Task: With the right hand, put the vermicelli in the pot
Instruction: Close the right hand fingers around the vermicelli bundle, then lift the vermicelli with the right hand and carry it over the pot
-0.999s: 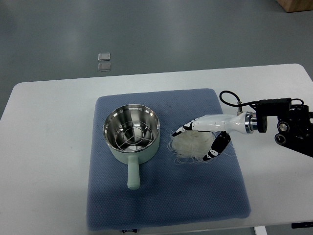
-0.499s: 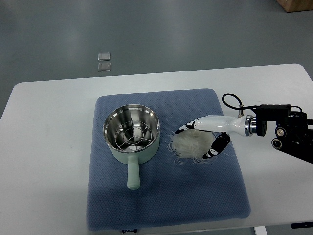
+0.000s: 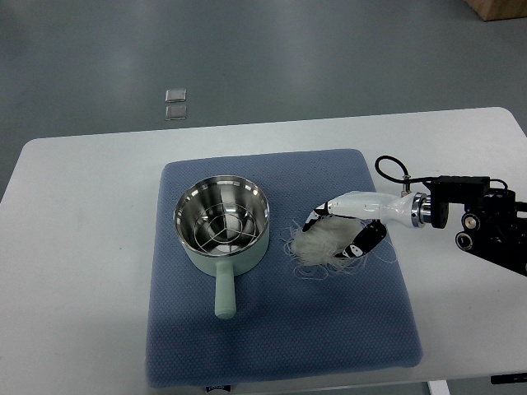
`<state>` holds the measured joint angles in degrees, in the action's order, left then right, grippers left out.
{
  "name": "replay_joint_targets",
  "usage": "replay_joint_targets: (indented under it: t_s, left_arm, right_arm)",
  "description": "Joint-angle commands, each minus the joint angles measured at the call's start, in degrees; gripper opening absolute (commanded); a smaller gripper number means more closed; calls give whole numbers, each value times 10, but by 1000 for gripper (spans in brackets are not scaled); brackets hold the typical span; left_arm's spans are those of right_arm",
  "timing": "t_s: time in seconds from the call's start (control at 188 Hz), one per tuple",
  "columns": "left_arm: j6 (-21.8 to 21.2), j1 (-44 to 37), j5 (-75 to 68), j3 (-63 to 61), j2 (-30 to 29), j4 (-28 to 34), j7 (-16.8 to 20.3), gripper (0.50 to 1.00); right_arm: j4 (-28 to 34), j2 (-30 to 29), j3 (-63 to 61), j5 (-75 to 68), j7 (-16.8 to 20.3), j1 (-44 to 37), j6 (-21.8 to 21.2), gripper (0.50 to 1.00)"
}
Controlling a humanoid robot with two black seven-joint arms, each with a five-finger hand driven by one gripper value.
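Next, my right gripper releases the vermicelli on the wire rack inside the pale green pot (image 3: 222, 225).
A pale green pot (image 3: 222, 229) with a steel inside and a wire rack stands on the blue mat (image 3: 272, 346), handle pointing toward me. Right of it lies a white bundle of vermicelli (image 3: 317, 245) with loose strands spread around it. My right hand (image 3: 336, 233) comes in from the right edge and sits over the bundle's right side, its fingers (image 3: 319, 212) and thumb curled around the noodles. The bundle still rests on the mat. No left arm shows.
The mat lies on a white table (image 3: 82, 247) with rounded corners. Two small clear square tiles (image 3: 174, 104) lie on the grey floor beyond the table's far edge. A cardboard box corner (image 3: 498, 8) shows at top right.
The fingers have curled tighter around the vermicelli, and the bundle looks more gathered. The wrist has shifted slightly to the right.
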<state>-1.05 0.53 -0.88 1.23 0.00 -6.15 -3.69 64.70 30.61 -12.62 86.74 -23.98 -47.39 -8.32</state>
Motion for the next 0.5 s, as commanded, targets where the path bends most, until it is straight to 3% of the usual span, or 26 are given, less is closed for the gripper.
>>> replay_joint_targets:
  t_s: [0.0,0.08,0.494]
  left_arm:
    - [0,0,0,0,0,0,0,1000]
    - [0,0,0,0,0,0,0,1000]
    - [0,0,0,0,0,0,0,1000]
  right_arm:
    - [0,-1,0,0,0,0,0,590]
    - [0,-1,-1,-2,-1,0,0,572]
    - [0,0,-86,-25,-1,-2,6,582]
